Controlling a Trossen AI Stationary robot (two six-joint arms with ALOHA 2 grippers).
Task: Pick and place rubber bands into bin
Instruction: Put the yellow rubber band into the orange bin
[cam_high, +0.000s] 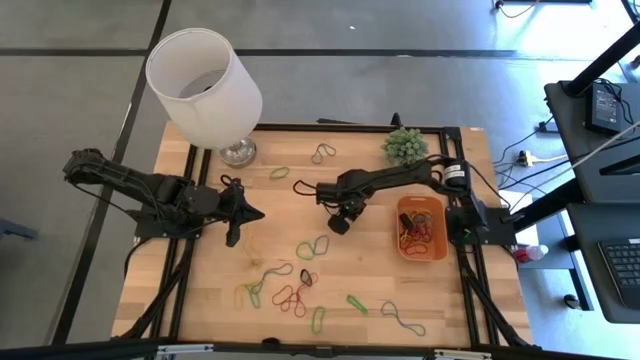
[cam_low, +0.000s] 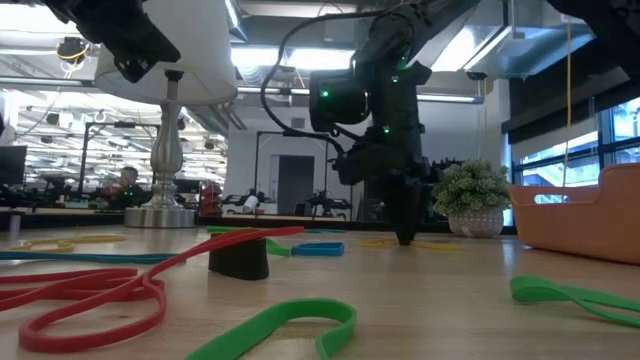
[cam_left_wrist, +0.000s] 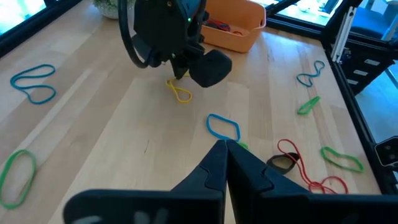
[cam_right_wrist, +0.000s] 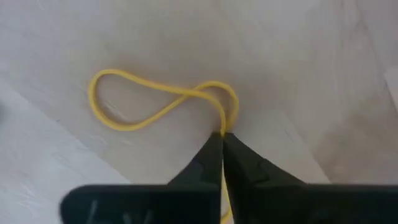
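My right gripper is to drop the yellow rubber band onto the red rubber band in the orange bin's near end (cam_high: 411, 244).
My right gripper (cam_right_wrist: 222, 134) stands at the table's middle (cam_high: 343, 210), fingers pointing down (cam_low: 405, 235), shut on a yellow rubber band (cam_right_wrist: 155, 102) that lies on the wood in a twisted figure-eight. The orange bin (cam_high: 404, 245) sits to its right and holds several bands (cam_high: 418, 232). Many more rubber bands (cam_high: 285, 295), red, green, blue and tan, lie flat on the table's near half. My left gripper (cam_left_wrist: 225, 146) is shut and empty, to the left of the middle (cam_high: 260, 212). My right gripper pinches the yellow band's near loop (cam_right_wrist: 225, 124) between its two fingertips, coming from above and pointing down. The band's other loop (cam_right_wrist: 109, 106) still lies flat and slack on the table.
A white lamp (cam_high: 205, 85) stands at the far left corner and a small plant (cam_high: 404, 146) at the far right. A blue band (cam_left_wrist: 222, 126), a dark band (cam_left_wrist: 283, 163) and red bands (cam_left_wrist: 311, 180) lie near my left gripper. A black rail frames the table (cam_high: 330, 128).
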